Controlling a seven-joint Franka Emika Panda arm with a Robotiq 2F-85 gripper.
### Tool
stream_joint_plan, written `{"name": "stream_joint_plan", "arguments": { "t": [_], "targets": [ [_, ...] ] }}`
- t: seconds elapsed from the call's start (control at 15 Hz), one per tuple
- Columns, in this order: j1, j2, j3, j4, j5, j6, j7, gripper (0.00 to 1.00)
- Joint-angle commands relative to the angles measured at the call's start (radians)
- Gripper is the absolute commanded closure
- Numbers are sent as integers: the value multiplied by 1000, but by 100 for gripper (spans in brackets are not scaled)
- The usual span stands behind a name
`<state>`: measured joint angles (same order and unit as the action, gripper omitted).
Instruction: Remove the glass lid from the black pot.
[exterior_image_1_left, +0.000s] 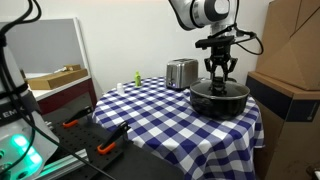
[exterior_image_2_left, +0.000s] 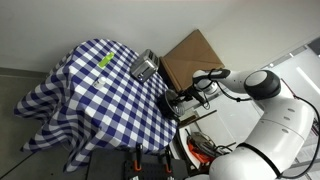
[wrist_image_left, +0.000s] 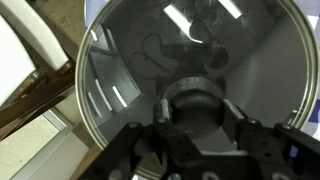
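Next, my gripper lets go of the glass lid on the open checkered cloth (exterior_image_1_left: 149, 105) beside the black pot, nearer than the silver toaster.
The black pot (exterior_image_1_left: 220, 102) stands at the edge of the checkered table and also shows in an exterior view (exterior_image_2_left: 170, 104). The glass lid (exterior_image_1_left: 220, 90) lies on it. In the wrist view the glass lid (wrist_image_left: 120, 60) fills the frame, with its dark knob (wrist_image_left: 197, 100) at lower centre. My gripper (wrist_image_left: 197, 112) reaches straight down over the pot (exterior_image_1_left: 219, 80), and its two fingers press on either side of the knob. The pot's inside is seen only dimly through the glass.
A silver toaster (exterior_image_1_left: 181, 73) stands behind the pot on the blue-and-white checkered cloth (exterior_image_1_left: 150, 110). A small green object (exterior_image_1_left: 137, 79) lies farther back. A large cardboard box (exterior_image_1_left: 290, 60) stands close beside the pot, off the table edge.
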<state>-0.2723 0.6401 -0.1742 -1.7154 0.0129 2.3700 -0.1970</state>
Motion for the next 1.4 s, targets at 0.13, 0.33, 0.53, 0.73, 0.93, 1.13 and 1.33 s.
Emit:
{"name": "stream_joint_plan", "arguments": {
  "t": [0.13, 0.33, 0.53, 0.73, 0.93, 1.13, 1.33],
  "targets": [
    [-6, -156, 34, -84, 3, -28, -20, 75],
    [-2, -291, 55, -163, 12, -45, -48, 75],
    [31, -420, 73, -257, 1, -72, -64, 75],
    [91, -506, 99, -388, -16, -59, -48, 75],
    [165, -565, 139, -530, -38, -7, -34, 75],
    [227, -564, 181, -630, -53, 92, -36, 75],
    [255, -510, 203, -671, -40, 197, -59, 75]
  ]
}}
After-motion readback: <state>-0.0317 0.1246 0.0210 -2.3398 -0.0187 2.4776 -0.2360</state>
